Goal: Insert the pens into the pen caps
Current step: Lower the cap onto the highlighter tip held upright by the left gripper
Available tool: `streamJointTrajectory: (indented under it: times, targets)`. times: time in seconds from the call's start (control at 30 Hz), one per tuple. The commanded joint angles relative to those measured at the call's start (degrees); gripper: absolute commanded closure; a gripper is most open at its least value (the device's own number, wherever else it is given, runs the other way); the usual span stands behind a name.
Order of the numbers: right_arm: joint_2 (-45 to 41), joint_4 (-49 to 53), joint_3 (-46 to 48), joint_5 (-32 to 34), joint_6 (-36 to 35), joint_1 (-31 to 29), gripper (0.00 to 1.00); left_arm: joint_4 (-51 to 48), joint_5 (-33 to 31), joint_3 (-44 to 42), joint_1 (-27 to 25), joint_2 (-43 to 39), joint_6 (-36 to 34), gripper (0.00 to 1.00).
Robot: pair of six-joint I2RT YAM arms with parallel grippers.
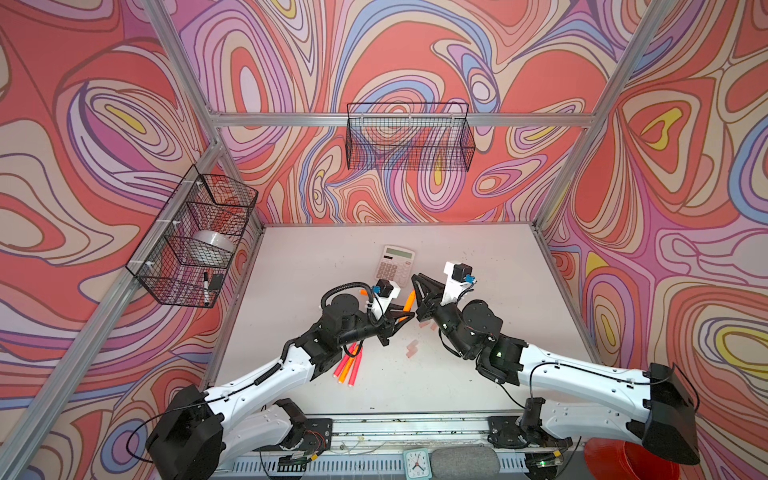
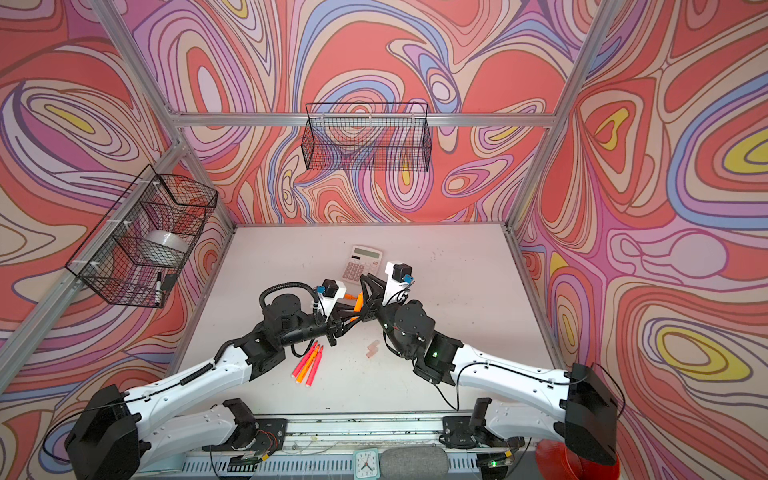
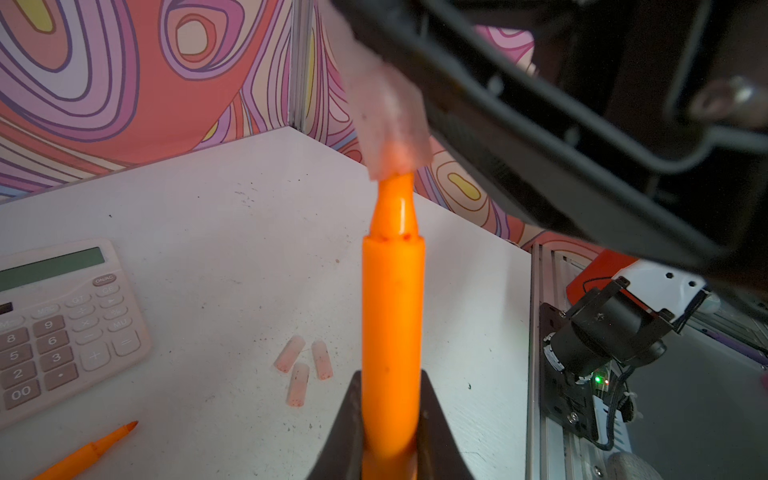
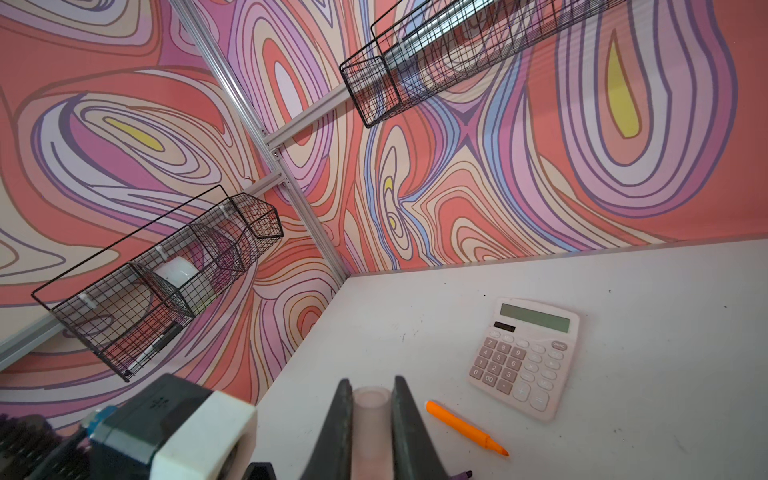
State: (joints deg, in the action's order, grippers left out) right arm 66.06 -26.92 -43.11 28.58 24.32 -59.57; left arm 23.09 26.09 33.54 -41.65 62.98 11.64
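Observation:
I can see the pink pen cap sits shallow and the orange pen's tapered neck shows, so next I should keep my right gripper closed on the cap (image 4: pixel 372 397) and push it down over the neck before letting go.
My left gripper (image 3: pixel 390 376) is shut on an orange pen (image 3: pixel 392 316) and holds it above the table, seen in both top views (image 1: pixel 409 302) (image 2: pixel 359 302). The pen's tip is inside the open end of a translucent pink pen cap (image 3: pixel 388 112). That cap (image 4: pixel 371 411) sits between the shut jaws of my right gripper (image 4: pixel 372 380). The two grippers (image 1: pixel 404 319) (image 1: pixel 417 291) meet near the table's middle. Three loose caps (image 3: pixel 303 365) (image 1: pixel 411 349) lie on the table. Pink-red and orange pens (image 1: pixel 349 365) (image 2: pixel 309 361) lie under the left arm. Another orange pen (image 4: pixel 465 428) and a purple tip (image 4: pixel 462 474) lie nearby.
A pale pink calculator (image 1: pixel 395 266) (image 4: pixel 525 355) lies just behind the grippers. A wire basket (image 1: pixel 191 237) on the left wall holds a tape roll and a black-capped marker. Another basket (image 1: pixel 409 137) hangs on the back wall. A small clock (image 1: pixel 416 464) stands at the front edge.

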Motion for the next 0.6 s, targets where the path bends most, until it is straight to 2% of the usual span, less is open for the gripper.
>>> streamJointTrajectory:
  times: [0.0, 0.27, 0.47, 0.57]
  targets:
    - [-0.2, -2.3, 2.5, -5.5, 0.5, 0.2, 1.0, 3.6, -1.5, -0.6, -0.2, -1.7, 1.6, 1.0]
    - [-0.3, -3.3, 5.6, -12.1, 2.0, 0.2, 1.0, 8.0, -0.3, -2.7, 0.9, -3.1, 4.7, 1.0]
    - [-3.8, -7.8, 11.5, -12.0, 2.9, 0.2, 1.0, 16.0, 2.7, -7.0, 3.3, -2.9, 9.4, 1.0]
    - [-4.5, -9.6, 12.7, -14.5, 2.0, 0.2, 0.95, 18.0, 3.3, -7.8, 3.3, -3.0, 9.4, 1.0]
